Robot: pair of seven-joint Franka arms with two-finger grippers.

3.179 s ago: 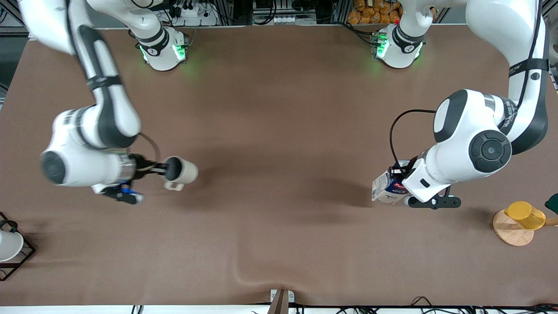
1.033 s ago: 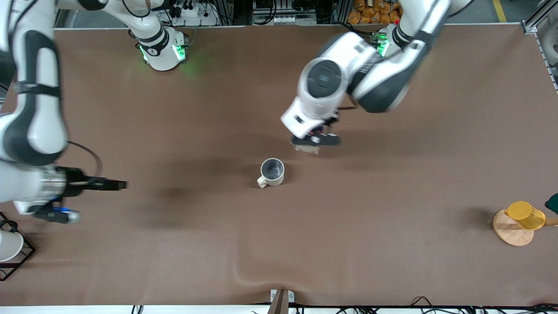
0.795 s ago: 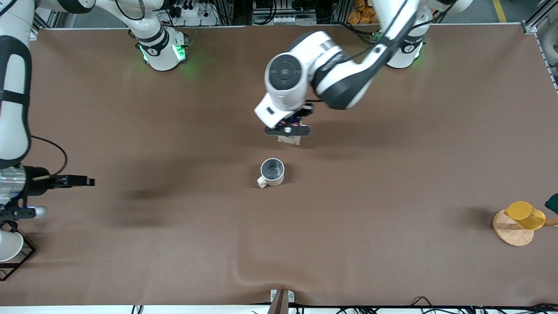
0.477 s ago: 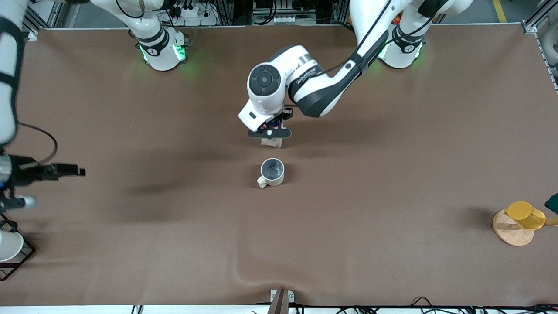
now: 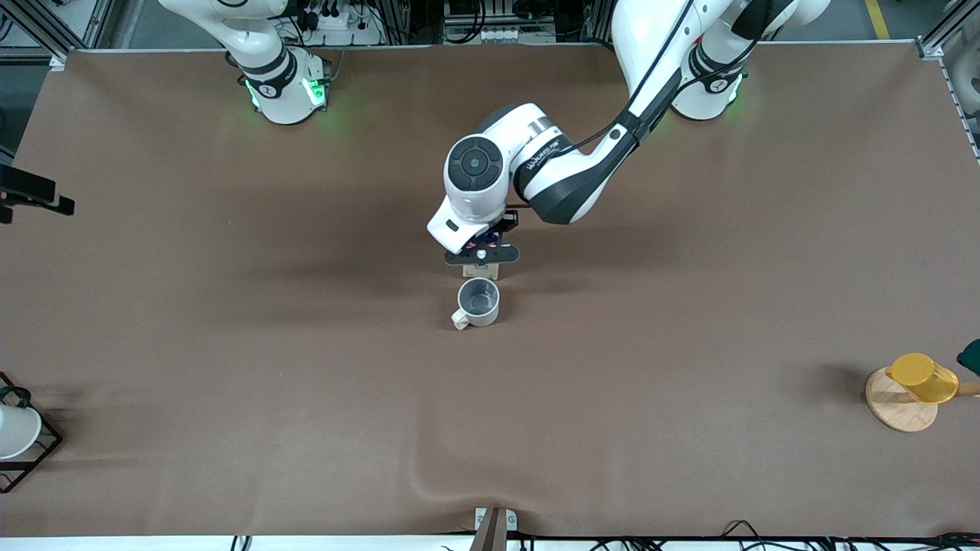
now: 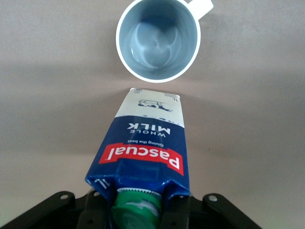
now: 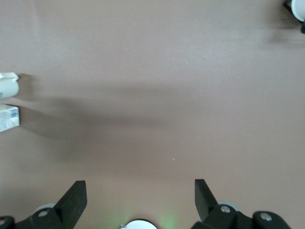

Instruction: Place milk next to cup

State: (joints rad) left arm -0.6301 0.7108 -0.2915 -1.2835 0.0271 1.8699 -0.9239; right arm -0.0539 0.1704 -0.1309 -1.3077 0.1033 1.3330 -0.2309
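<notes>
My left gripper is going to set the milk down on the table (image 5: 486, 280) (image 6: 155, 85), against the side of the cup that faces the robots' bases.
The cup (image 5: 478, 301), a cream-white mug with a grey inside, stands upright in the middle of the table, handle toward the front camera. My left gripper (image 5: 481, 255) is shut on the top of the milk (image 5: 481, 271), a dark blue and white carton with a green cap. It holds the carton upright right beside the cup, on the side toward the robots' bases. In the left wrist view the milk (image 6: 145, 152) has its base a small gap from the cup (image 6: 158, 39); I cannot tell whether it rests on the table. My right gripper (image 7: 138, 193) is open and empty, over the table's edge (image 5: 31, 193).
A yellow cup (image 5: 922, 376) sits on a round wooden stand (image 5: 897, 409) at the left arm's end, with a dark green thing (image 5: 971, 356) beside it. A white cup in a black wire frame (image 5: 15, 432) stands at the right arm's end. The brown cloth has a wrinkle (image 5: 429, 478) near the front edge.
My left gripper has brought the milk closer to the cup, down beside it. My right gripper has drawn back to the table's edge and toward the bases' side.
</notes>
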